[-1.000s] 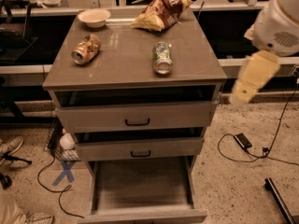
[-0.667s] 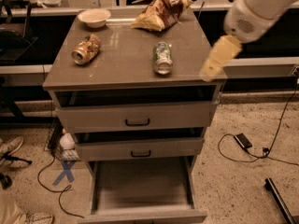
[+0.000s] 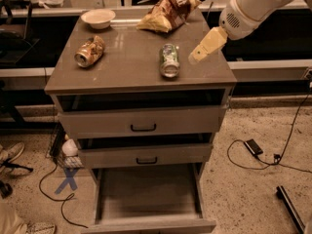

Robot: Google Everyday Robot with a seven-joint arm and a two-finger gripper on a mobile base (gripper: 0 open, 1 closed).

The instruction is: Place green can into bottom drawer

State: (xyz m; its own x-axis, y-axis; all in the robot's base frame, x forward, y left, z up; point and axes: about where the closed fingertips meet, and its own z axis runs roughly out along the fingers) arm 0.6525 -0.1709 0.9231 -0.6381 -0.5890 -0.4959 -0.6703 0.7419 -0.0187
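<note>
Next, I move to the middle of the green can's body (image 3: 169,59), behind the can's silver front end, and close my gripper there.
The green can (image 3: 169,60) lies on its side on the cabinet top (image 3: 131,67), right of centre, its silver end facing the front. My gripper (image 3: 199,56) hangs above the top just right of the can, close to it but apart; its tan fingers point down-left. The bottom drawer (image 3: 148,194) is pulled out at the cabinet's foot, and its flat floor is bare.
A tan-brown can (image 3: 90,51) lies on the left of the top. A white bowl (image 3: 98,17) and a crumpled chip bag (image 3: 165,11) sit at the back. The two upper drawers (image 3: 143,122) are closed. Cables and a small black device (image 3: 254,147) lie on the floor at right.
My arm has swung left from beside the cabinet to over its top, bringing the gripper close to the green can. The can and drawers have not moved.
</note>
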